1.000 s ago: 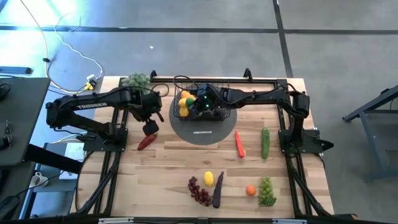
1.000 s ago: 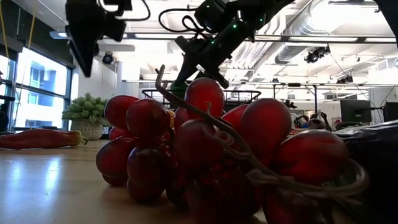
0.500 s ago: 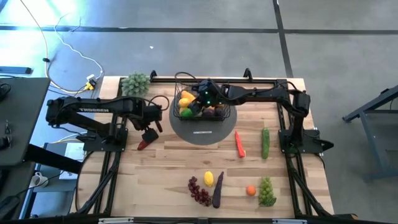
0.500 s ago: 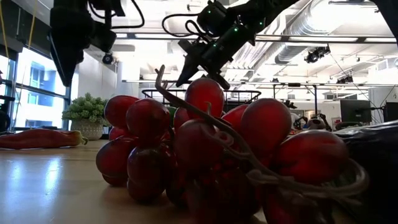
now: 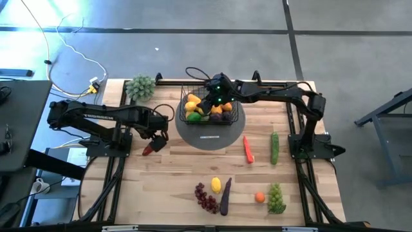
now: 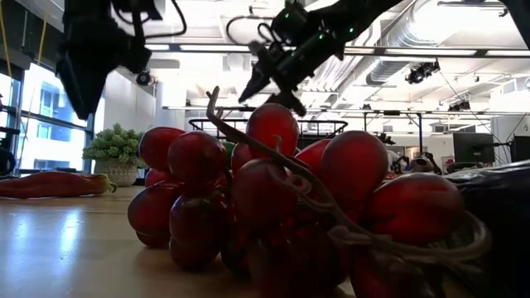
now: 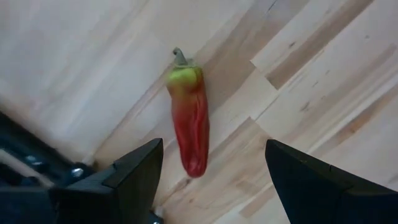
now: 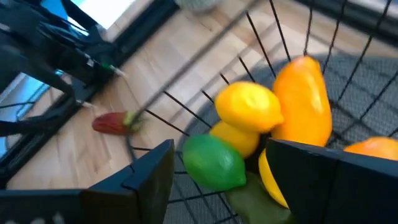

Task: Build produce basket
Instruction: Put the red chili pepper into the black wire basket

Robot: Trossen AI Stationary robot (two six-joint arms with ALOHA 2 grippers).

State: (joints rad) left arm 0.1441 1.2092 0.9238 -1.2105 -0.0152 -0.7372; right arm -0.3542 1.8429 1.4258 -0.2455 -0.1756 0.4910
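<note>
Next, my left gripper grips the red pepper's narrow end (image 5: 148, 151) (image 7: 195, 151), on the other end from its green stem.
The black wire basket (image 5: 207, 111) stands on the round dark grey disc (image 5: 209, 134) at the table's far middle. It holds lemons (image 8: 247, 107), a mango (image 8: 303, 93), a green fruit (image 8: 214, 162) and more. My right gripper (image 5: 210, 102) (image 8: 217, 149) hovers open over the basket's left part. My left gripper (image 5: 156, 136) (image 7: 214, 144) is open just above the red pepper (image 7: 189, 124) (image 5: 149, 149), which lies flat on the wood left of the disc. On the near half lie a carrot (image 5: 248, 149), cucumber (image 5: 275, 147), lemon (image 5: 216, 185), red grapes (image 5: 206, 197), eggplant (image 5: 225, 196), orange (image 5: 259, 197) and green grapes (image 5: 276, 198).
A grey-green leafy bunch (image 5: 141, 86) sits at the far left corner. A black bar (image 5: 257, 82) runs along the far edge behind the basket. Both arm bases stand on frames at the table's left and right sides. In the low view the red grapes (image 6: 273, 190) fill the foreground.
My left gripper has come down and a little toward the near edge, over the red pepper, staying open. My right gripper has risen out of the basket and shifted slightly toward the far edge. The produce on the table has not moved.
</note>
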